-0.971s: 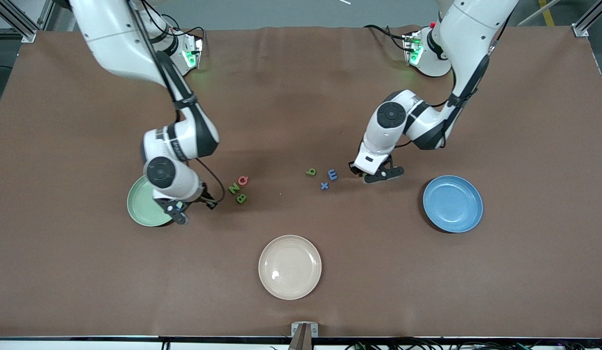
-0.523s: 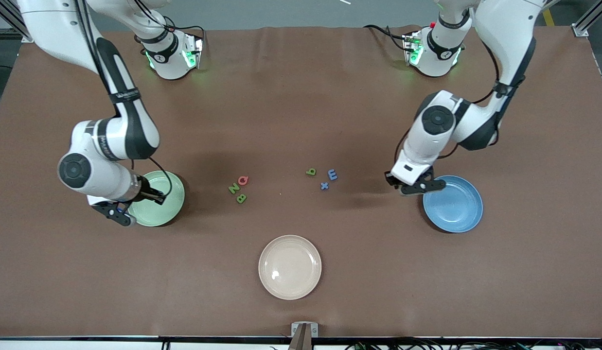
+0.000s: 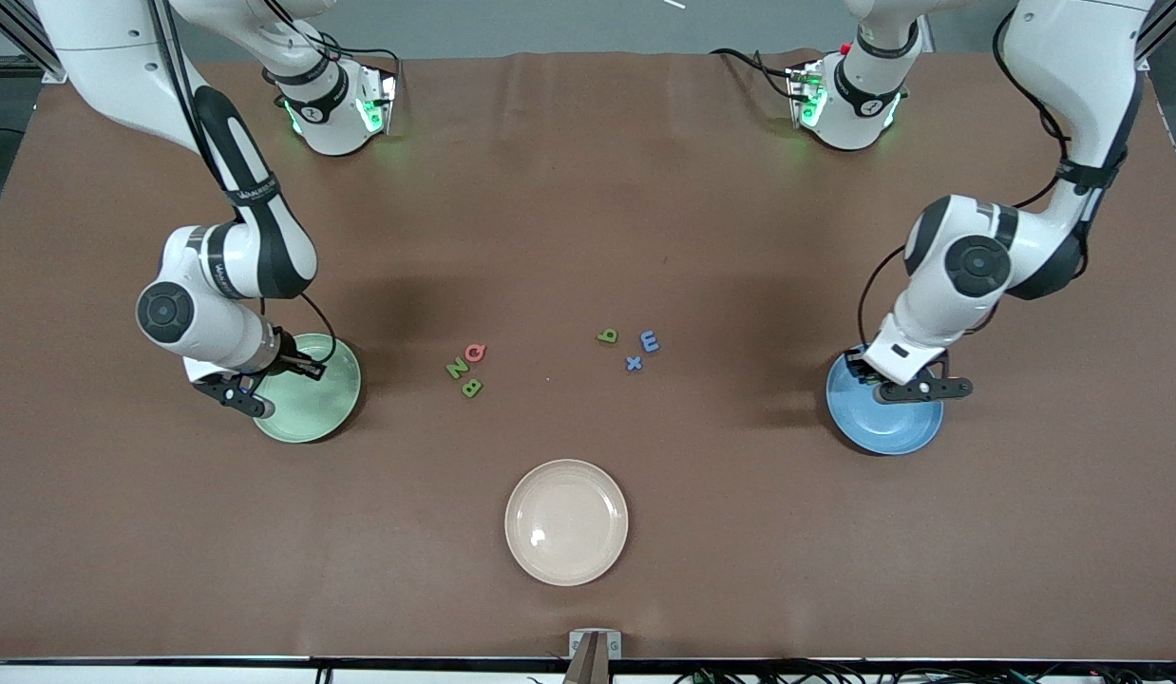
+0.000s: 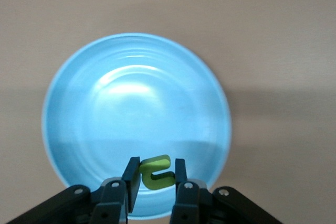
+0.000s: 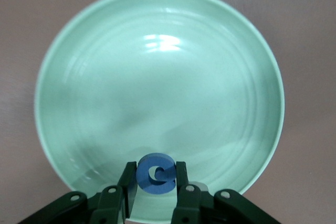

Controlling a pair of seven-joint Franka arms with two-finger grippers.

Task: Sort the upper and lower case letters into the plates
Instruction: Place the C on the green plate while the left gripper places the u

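Observation:
My left gripper should put down the lime green letter, now held over that plate, on the blue plate (image 3: 912, 397) (image 4: 94, 144), between the plate's middle and its rim.
My left gripper (image 3: 916, 389) is over the blue plate (image 3: 887, 427) and is shut on a lime green letter (image 4: 156, 172), seen above the plate (image 4: 105, 108) in the left wrist view. My right gripper (image 3: 241, 393) is over the rim of the pale green plate (image 3: 317, 399) and is shut on a blue letter (image 5: 156, 174), seen above that plate (image 5: 157, 77) in the right wrist view. Loose letters lie mid-table: green N (image 3: 456, 369), red Q (image 3: 475, 352), green B (image 3: 471, 387), green b (image 3: 607, 335), blue E (image 3: 650, 341), blue x (image 3: 634, 363).
A cream-beige plate (image 3: 566, 522) lies nearer the front camera than the letters, mid-table. The brown cloth (image 3: 588, 190) covers the whole table. The arm bases stand along the table's edge farthest from the camera.
The left gripper moved from beside the b, E and x letters to over the blue plate with its letter. The right gripper swung across the green plate and back over its rim.

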